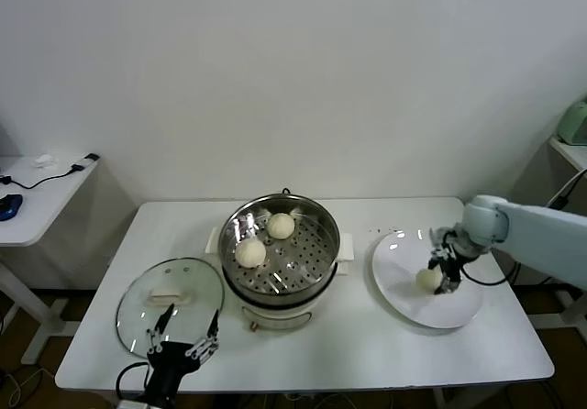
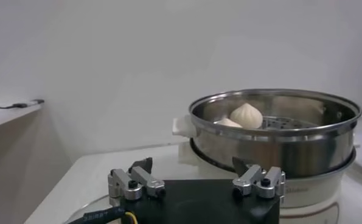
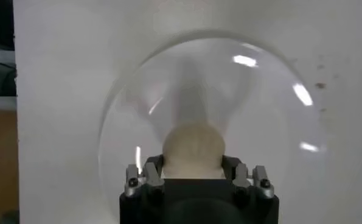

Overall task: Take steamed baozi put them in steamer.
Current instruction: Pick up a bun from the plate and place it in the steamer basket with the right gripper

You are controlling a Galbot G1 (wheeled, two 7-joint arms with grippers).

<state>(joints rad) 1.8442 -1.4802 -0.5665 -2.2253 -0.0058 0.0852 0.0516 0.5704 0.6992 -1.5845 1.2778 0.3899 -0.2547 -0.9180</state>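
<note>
My right gripper will let go of the baozi on the steamer's tray (image 1: 280,280) near the front rim, nearest to the front edge of the table.
The steamer (image 1: 304,255) stands mid-table and holds two steamed baozi (image 1: 281,226) (image 1: 249,252) on its perforated tray. A third baozi (image 1: 426,281) lies on the white plate (image 1: 401,253) at the right. My right gripper (image 1: 433,278) reaches down onto the plate and is shut on this baozi. In the right wrist view its fingers (image 3: 151,169) press both sides of the baozi (image 3: 193,145) over the plate (image 3: 266,103). My left gripper (image 1: 186,328) waits open at the table's front edge, over the lid. In the left wrist view this gripper (image 2: 191,164) faces the steamer (image 2: 278,146), with a baozi (image 2: 246,115) showing inside.
A round glass lid (image 1: 165,285) lies flat on the table left of the steamer. A white side table (image 1: 37,193) with cables and a blue object stands off to the left. A shelf edge (image 1: 570,150) shows at the far right.
</note>
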